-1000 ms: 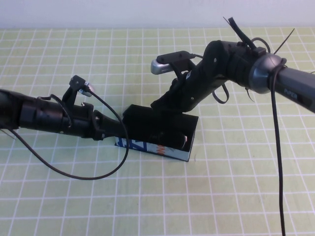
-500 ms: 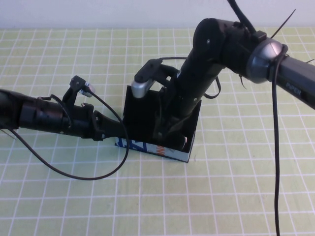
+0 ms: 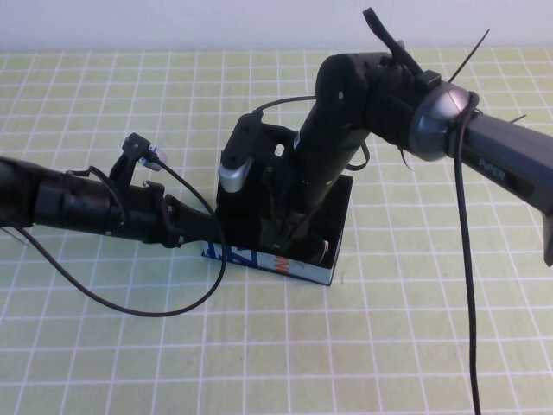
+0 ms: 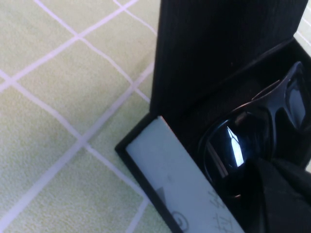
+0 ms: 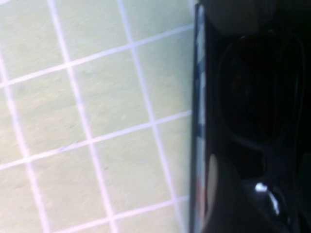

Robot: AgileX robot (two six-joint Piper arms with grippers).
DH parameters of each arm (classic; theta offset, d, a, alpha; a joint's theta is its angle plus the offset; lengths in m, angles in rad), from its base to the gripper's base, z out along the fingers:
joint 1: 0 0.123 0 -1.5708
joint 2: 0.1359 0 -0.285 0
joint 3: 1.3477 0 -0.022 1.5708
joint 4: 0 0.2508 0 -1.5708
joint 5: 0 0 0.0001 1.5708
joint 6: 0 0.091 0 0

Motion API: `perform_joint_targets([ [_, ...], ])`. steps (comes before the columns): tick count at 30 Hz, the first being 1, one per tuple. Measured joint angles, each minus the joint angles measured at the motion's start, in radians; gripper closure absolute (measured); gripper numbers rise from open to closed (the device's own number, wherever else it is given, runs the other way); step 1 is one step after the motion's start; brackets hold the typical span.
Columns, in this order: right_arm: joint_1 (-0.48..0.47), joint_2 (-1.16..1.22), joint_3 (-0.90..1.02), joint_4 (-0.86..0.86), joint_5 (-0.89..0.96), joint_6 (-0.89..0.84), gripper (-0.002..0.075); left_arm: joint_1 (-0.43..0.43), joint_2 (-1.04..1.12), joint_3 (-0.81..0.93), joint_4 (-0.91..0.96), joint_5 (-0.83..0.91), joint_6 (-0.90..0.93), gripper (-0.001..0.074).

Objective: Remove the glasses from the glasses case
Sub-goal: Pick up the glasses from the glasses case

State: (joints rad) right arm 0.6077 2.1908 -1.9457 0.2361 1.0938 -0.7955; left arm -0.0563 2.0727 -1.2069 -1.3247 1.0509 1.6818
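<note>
My right gripper is already open, with one finger close against the case's printed side, so next it should close around the glasses' bridge (image 5: pixel 278 165) before lifting.
The glasses case (image 3: pixel 268 259) stands open mid-table, its black lid (image 3: pixel 235 203) upright at the back and its pale blue printed side facing me. The black glasses (image 4: pixel 252 131) lie inside, dark lenses up, and they also show in the right wrist view (image 5: pixel 257 87). My right gripper (image 3: pixel 289 226) reaches down into the case from above and is open just over the glasses (image 3: pixel 315 246), with nothing held. My left gripper (image 3: pixel 206 232) rests at the case's left end, close to the pale side (image 4: pixel 165 165).
A green mat with a white grid (image 3: pixel 389 346) covers the table. A black cable (image 3: pixel 155 307) loops from the left arm onto the mat in front. The right arm's bulk (image 3: pixel 363 95) hangs over the back of the case.
The lid has swung from half raised to upright. My right arm let it go and dropped into the case, and its gripper went from shut to open. The left arm stayed still.
</note>
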Motion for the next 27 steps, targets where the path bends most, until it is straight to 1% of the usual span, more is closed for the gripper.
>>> perform_joint_targets([
  [10, 0.0, 0.023, 0.0, -0.011, -0.05, -0.045, 0.0446, 0.0, 0.0, 0.0, 0.0, 0.0, 0.0, 0.0739],
  [14, 0.0, 0.023, 0.0, -0.04, -0.056, -0.049, 0.0446, 0.0, 0.0, 0.0, 0.0, 0.0, -0.002, 0.0739],
  [27, 0.001, 0.062, 0.0, -0.062, -0.068, -0.051, 0.0443, 0.0, 0.0, 0.0, 0.0, 0.0, -0.002, 0.0739],
])
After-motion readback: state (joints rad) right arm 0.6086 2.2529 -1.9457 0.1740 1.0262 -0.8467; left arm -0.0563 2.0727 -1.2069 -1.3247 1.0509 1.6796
